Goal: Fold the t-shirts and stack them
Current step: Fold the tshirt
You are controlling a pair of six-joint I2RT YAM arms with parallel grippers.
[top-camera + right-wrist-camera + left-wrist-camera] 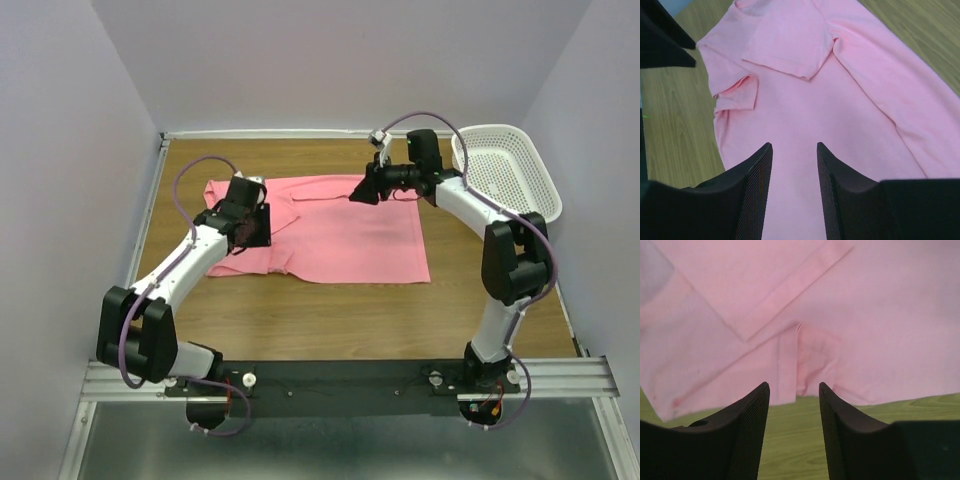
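Note:
The robot's right gripper should close on the near corner of the hem (426, 279) of the salmon-pink t-shirt, at the end of the hem farther from the white basket.
One salmon-pink t-shirt (340, 235) lies spread on the wooden table, with its sleeves folded in over the body. My left gripper (250, 232) hovers over the shirt's left part. In the left wrist view it (793, 390) is open and empty, its fingertips just inside the shirt's edge (800, 360), with pink cloth beneath them. My right gripper (357, 193) hangs above the shirt's far middle. In the right wrist view it (793, 148) is open and empty over the flat cloth (805, 115).
A white perforated basket (505, 170) stands at the back right, next to the right arm. The table (300, 320) shows bare wood in front of the shirt. Walls close in the table at the left, back and right.

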